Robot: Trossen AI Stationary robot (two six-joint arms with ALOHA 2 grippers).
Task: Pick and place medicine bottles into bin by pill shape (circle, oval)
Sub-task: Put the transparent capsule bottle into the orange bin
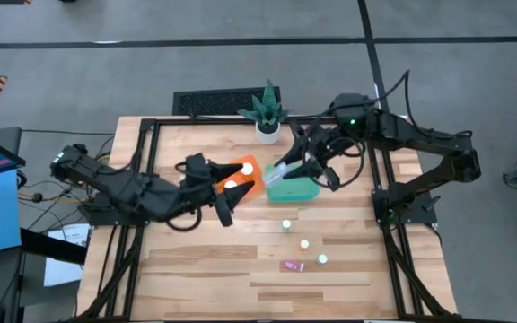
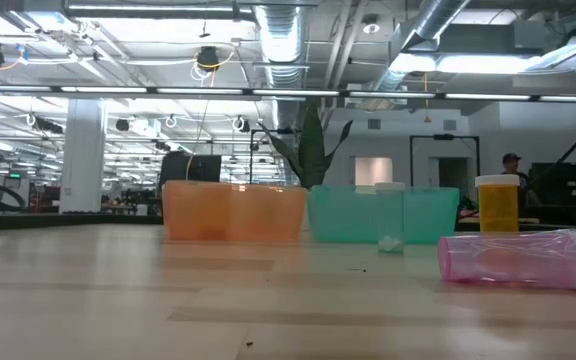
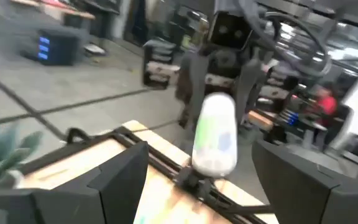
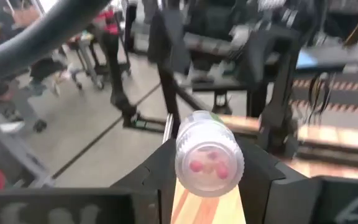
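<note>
I need to close my left gripper on the bottom end [image 1: 269, 179] [image 3: 215, 158] of the clear medicine bottle, because my right gripper is holding that bottle near its cap.
My right gripper [image 1: 290, 169] [image 4: 209, 186] is shut on a clear medicine bottle [image 1: 281, 171] [image 4: 209, 158] in the air over the left far corner of the teal bin [image 1: 294, 189]. My left gripper [image 1: 229, 199] [image 3: 197, 186] stands open beside the orange bin [image 1: 243, 172], facing that bottle [image 3: 215, 134], with nothing between its fingers. Two white caps [image 1: 232, 184] show inside the orange bin. Three white-capped bottles [image 1: 304, 243] stand upright on the table to the near right. A pink bottle [image 2: 518, 258] lies on its side there. My right gripper pinches the clear bottle's sides [image 4: 180, 165] between its two fingers, coming nearly level from the table's right. The bottle lies roughly along the fingers, its clear end with reddish round pills [image 4: 207, 167] toward the wrist camera. It is lifted clear of bin and table.
A potted plant in a white pot [image 1: 267, 126] stands at the far edge behind the bins. A black frame [image 1: 155, 161] borders the wooden table. Bare wood lies near the front edge [image 1: 196, 278]. In the low view a yellow bottle [image 2: 497, 205] stands by the teal bin [image 2: 383, 215].
</note>
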